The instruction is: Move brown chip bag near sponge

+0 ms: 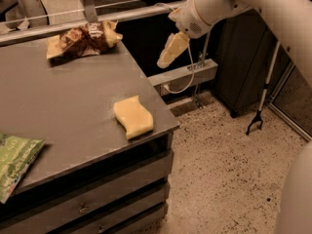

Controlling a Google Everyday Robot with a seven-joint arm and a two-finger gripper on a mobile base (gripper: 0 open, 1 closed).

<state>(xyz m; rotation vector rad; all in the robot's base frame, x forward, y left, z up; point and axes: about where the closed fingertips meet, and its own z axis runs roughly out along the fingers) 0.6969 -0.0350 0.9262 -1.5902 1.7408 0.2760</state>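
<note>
My gripper should close on the brown chip bag's pale yellow end (pixel 111 31), the end that is closer to my gripper.
The brown chip bag (pixel 83 39) lies at the far edge of the grey table (pixel 58 101), dark brown with pale yellow ends. The pale yellow sponge (pixel 133 116) lies flat near the table's right front corner. My gripper (pixel 165 58) hangs from the white arm coming in from the upper right. It is in the air beyond the table's right edge, to the right of the chip bag and above and behind the sponge. It holds nothing.
A green-and-white snack bag (pixel 14 162) lies at the table's left front edge. Drawers sit under the tabletop. A dark cabinet (pixel 243 57) and a reacher tool (pixel 261 101) stand on the speckled floor at right. A rail runs behind the table.
</note>
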